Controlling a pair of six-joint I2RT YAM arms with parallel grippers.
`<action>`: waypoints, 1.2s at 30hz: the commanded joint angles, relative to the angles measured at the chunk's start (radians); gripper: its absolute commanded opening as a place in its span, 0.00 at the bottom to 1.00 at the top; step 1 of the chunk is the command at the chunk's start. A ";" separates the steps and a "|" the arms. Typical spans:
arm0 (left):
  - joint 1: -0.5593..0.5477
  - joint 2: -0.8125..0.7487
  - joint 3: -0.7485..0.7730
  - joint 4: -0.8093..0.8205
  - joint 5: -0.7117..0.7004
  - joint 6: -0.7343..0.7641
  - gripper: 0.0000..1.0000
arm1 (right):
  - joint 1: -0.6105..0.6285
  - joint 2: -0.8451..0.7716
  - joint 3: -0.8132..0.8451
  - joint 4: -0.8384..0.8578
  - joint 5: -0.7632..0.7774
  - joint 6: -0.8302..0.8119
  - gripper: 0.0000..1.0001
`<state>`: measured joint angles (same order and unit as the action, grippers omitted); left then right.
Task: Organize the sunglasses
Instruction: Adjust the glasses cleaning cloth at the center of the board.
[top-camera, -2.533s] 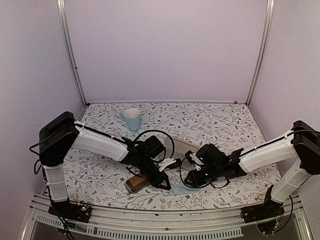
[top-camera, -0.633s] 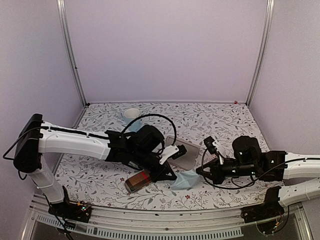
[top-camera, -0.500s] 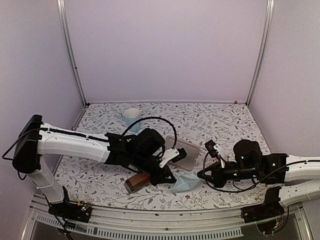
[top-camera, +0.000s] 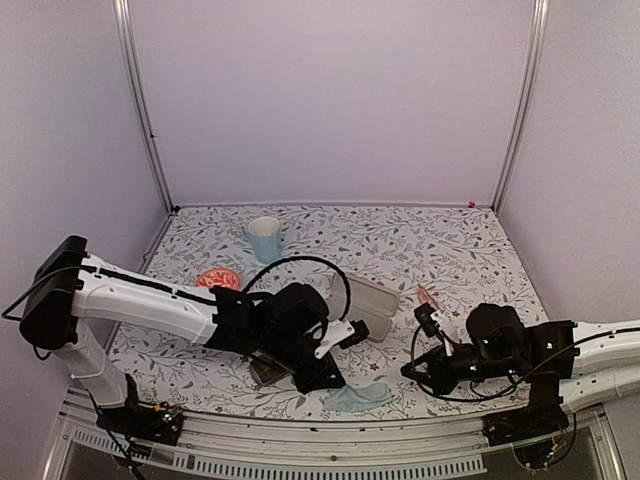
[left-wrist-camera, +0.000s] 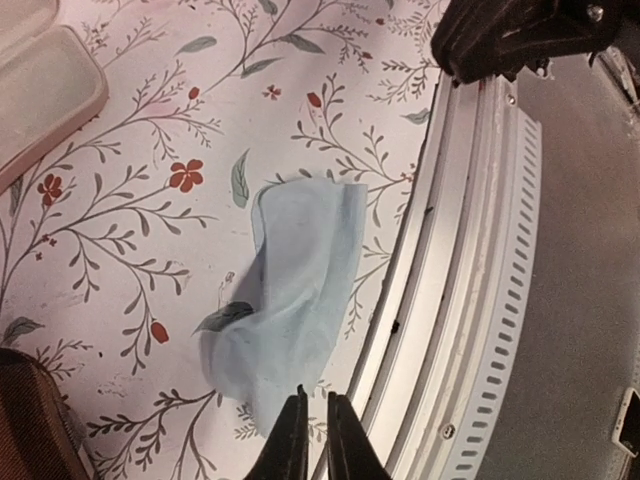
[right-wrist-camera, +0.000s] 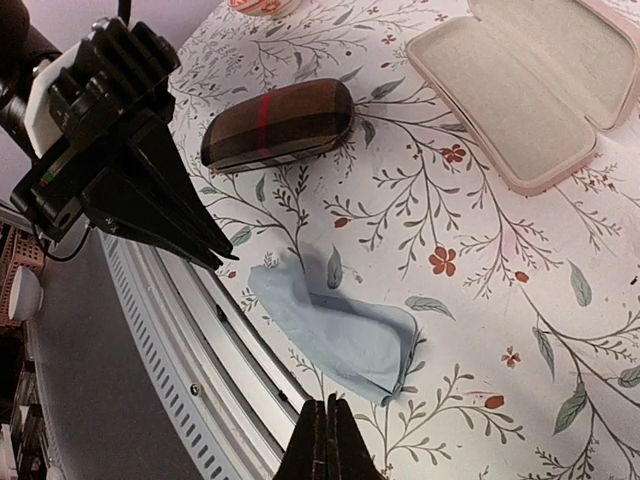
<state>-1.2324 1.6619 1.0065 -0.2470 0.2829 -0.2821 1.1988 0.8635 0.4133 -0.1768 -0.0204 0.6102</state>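
The pale blue cloth is lying crumpled beside the front bar, so the robot's right gripper will grab the cloth's near end (right-wrist-camera: 394, 372) while the left gripper pinches the cloth's far end.
No pair of sunglasses shows clearly in any view. A thin pinkish thing (top-camera: 428, 296) lies right of the open pink case (top-camera: 365, 305); I cannot tell what it is. A pale blue cloth (top-camera: 360, 397) lies crumpled at the table's front edge. My left gripper (left-wrist-camera: 312, 395) hovers just beside its near corner, jaws a narrow gap apart with nothing between them, and the cloth (left-wrist-camera: 295, 300) lies loose on the table. My right gripper (right-wrist-camera: 325, 403) is shut and empty, its tips just short of the cloth (right-wrist-camera: 340, 325). From the right wrist view the left gripper (right-wrist-camera: 228, 258) points at the cloth's far end.
The brown red-banded case (right-wrist-camera: 280, 125) lies shut behind the cloth, half under the left arm (top-camera: 268, 370). Its pink neighbour (right-wrist-camera: 510, 90) stands open and empty. A blue cup (top-camera: 265, 238) and an orange-red dish (top-camera: 218, 278) sit at the back left. The metal front rail (left-wrist-camera: 470, 250) runs right beside the cloth.
The cloth, held up between both grippers before, now lies on the table nearer the front rail. The left jaws have parted a little. Both grippers have drawn back toward the near edge.
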 joint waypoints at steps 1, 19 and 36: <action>-0.009 0.055 0.006 0.047 -0.009 0.017 0.11 | 0.009 0.012 -0.014 -0.012 0.060 0.066 0.00; 0.069 0.087 -0.036 0.054 0.045 0.011 0.33 | -0.047 0.397 0.102 0.077 0.030 0.038 0.26; 0.091 0.151 -0.071 0.073 0.082 -0.024 0.35 | -0.036 0.630 0.181 0.099 -0.052 -0.014 0.36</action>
<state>-1.1366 1.7859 0.9562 -0.1928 0.3553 -0.2943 1.1419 1.4586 0.5655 -0.0685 -0.0834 0.6086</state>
